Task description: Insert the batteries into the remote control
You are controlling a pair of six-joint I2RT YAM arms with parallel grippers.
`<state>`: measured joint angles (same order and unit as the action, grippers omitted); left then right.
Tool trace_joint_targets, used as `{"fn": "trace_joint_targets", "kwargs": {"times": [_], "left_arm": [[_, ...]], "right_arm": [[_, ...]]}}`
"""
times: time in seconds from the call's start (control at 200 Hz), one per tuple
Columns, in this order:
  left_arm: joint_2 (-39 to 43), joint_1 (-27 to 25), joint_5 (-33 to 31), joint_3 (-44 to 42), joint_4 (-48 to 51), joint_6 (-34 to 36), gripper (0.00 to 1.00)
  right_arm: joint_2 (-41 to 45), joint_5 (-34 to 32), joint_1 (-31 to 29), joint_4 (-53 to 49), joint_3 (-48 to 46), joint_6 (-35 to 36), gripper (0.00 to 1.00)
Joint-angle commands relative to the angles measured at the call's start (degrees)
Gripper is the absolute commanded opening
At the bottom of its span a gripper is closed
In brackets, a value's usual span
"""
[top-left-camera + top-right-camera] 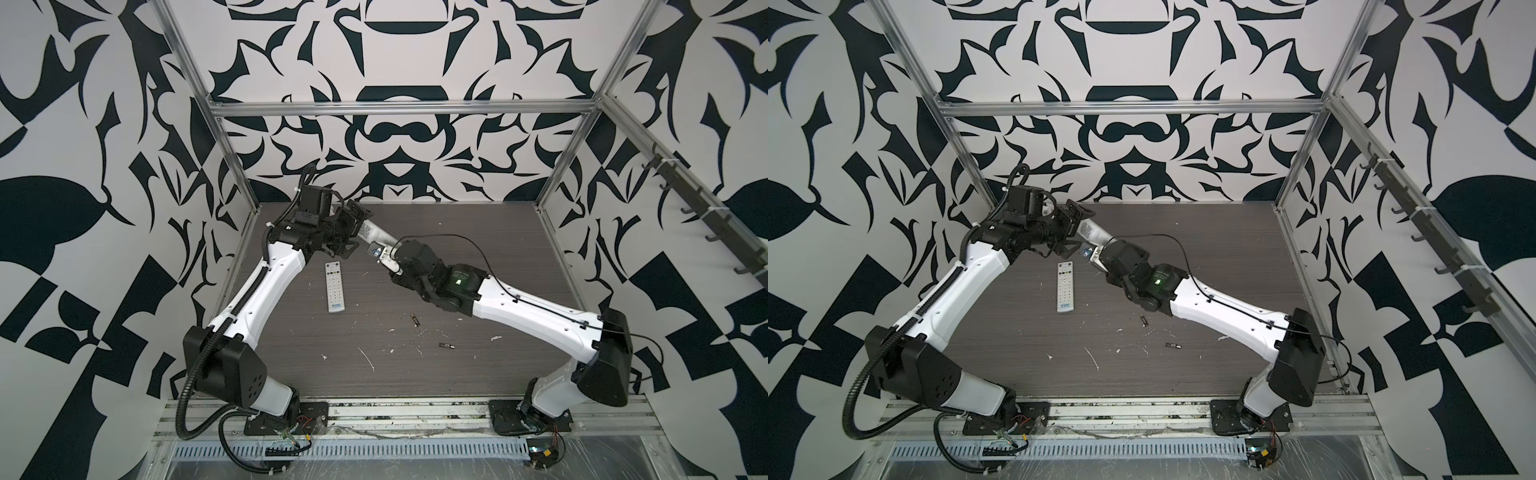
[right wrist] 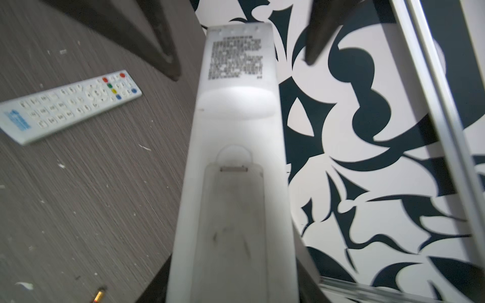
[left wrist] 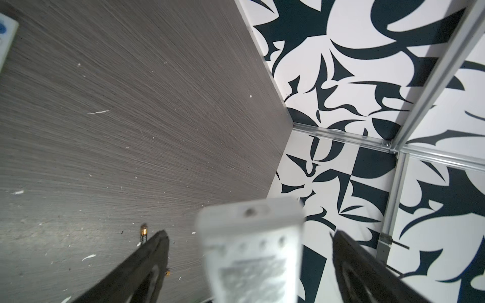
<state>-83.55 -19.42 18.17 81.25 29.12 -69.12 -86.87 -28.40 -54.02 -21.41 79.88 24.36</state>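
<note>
My left gripper is to close on the far end (image 1: 368, 229) (image 3: 251, 227) of the raised white remote, opposite the lower end that my right gripper holds.
A white remote control (image 2: 236, 157) is held off the table by its lower end, back side up with the battery cover closed; my right gripper (image 2: 233, 288) is shut on it. In both top views this remote (image 1: 374, 237) (image 1: 1096, 235) points toward my left gripper (image 1: 355, 230). The left gripper (image 3: 249, 233) is open, its fingers (image 3: 147, 262) standing on either side of the remote's far end (image 3: 252, 236) without touching it. Two batteries (image 1: 414, 319) (image 1: 446, 345) lie loose on the table right of centre. One battery (image 3: 143, 232) shows beside a left finger.
A second white remote (image 1: 335, 286) (image 2: 70, 105) lies buttons up on the dark wood-grain table (image 1: 478, 249), just in front of the left gripper. White scraps (image 1: 365, 357) are scattered over the front half. Aluminium frame posts (image 1: 557, 174) and patterned walls enclose the table.
</note>
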Motion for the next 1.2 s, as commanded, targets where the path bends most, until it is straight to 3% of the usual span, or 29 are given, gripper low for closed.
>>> {"fn": "trace_joint_targets", "kwargs": {"times": [0.0, 0.17, 0.455, 0.765, 0.905, 1.025, 1.195], "left_arm": [[4.0, -0.3, 1.6, -3.8, -7.8, 5.1, 0.99], [6.4, -0.9, 6.0, -8.1, -18.6, 8.7, 0.99], [5.6, -2.5, 8.5, -12.1, -38.9, 2.3, 0.99], [2.5, -6.0, 7.6, -10.3, -42.2, 1.3, 0.97], [2.9, -6.9, 6.2, -10.9, -42.4, 1.2, 0.86], [3.1, -7.1, 5.8, -11.0, -42.5, 1.4, 0.68], [3.5, -7.1, 5.1, -11.5, -42.2, 1.9, 0.33]], "right_arm": [[4.5, 7.2, 2.1, -2.0, 2.9, -11.7, 0.00], [7.7, 13.8, 3.7, -1.7, 2.3, -20.0, 0.00], [11.6, 20.1, 4.1, 3.9, -2.0, -27.8, 0.00], [12.3, 21.0, 4.1, 6.0, -3.6, -30.9, 0.00], [12.3, 21.3, 4.1, 6.3, -3.6, -31.5, 0.00], [12.5, 21.5, 4.1, 6.6, -4.3, -32.0, 0.00], [12.7, 22.4, 4.1, 7.1, -4.5, -32.3, 0.00]]}}
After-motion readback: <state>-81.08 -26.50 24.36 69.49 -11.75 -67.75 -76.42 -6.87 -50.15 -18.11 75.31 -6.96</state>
